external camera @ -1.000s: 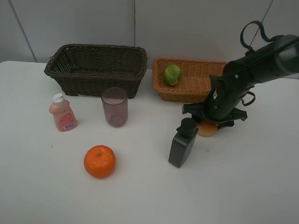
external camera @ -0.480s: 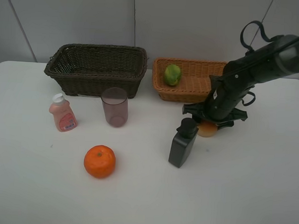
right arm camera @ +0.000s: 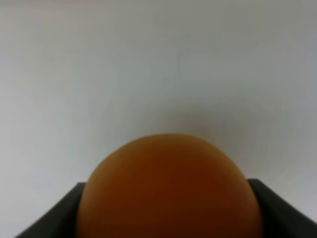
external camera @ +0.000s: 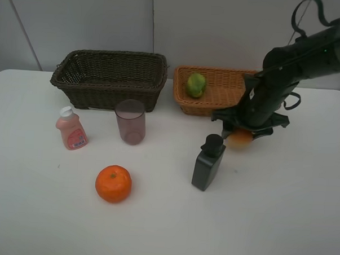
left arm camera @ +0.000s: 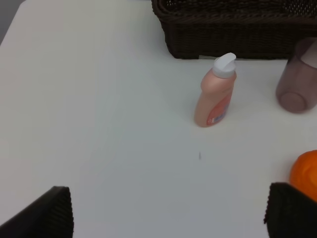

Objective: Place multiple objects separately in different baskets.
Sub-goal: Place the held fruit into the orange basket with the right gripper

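Note:
The robot's right hand will release the peach-like fruit in the light orange-tan basket (external camera: pixel 233 94), next to the green citrus.
My right gripper (external camera: pixel 241 136) is shut on the red-orange peach-like fruit (external camera: pixel 240 138) and holds it just above the table, in front of the light orange-tan basket (external camera: pixel 216 95). The fruit (right arm camera: pixel 168 191) fills the right wrist view between the dark fingers (right arm camera: pixel 285 208). A green citrus (external camera: pixel 196 84) lies in that basket. The dark brown basket (external camera: pixel 110 77) stands to its left. A pink white-capped bottle (external camera: pixel 71 129), a purplish cup (external camera: pixel 130 122), an orange (external camera: pixel 113 183) and a black angular bottle (external camera: pixel 207 162) stand on the table. My left gripper (left arm camera: pixel 168 218) is open, its fingertips (left arm camera: pixel 44 215) wide apart over bare table, near the pink bottle (left arm camera: pixel 215 91).
The white table (external camera: pixel 278 222) runs to a grey wall behind the baskets. The black bottle stands just left of and below the held fruit. In the left wrist view, the cup (left arm camera: pixel 297 82) and the orange (left arm camera: pixel 304 171) sit at the frame's right edge, the dark basket (left arm camera: pixel 237 29) beyond.
My right gripper has lifted the peach-like fruit off the table and shifted it up and slightly right, toward the tan basket. Nothing else has moved.

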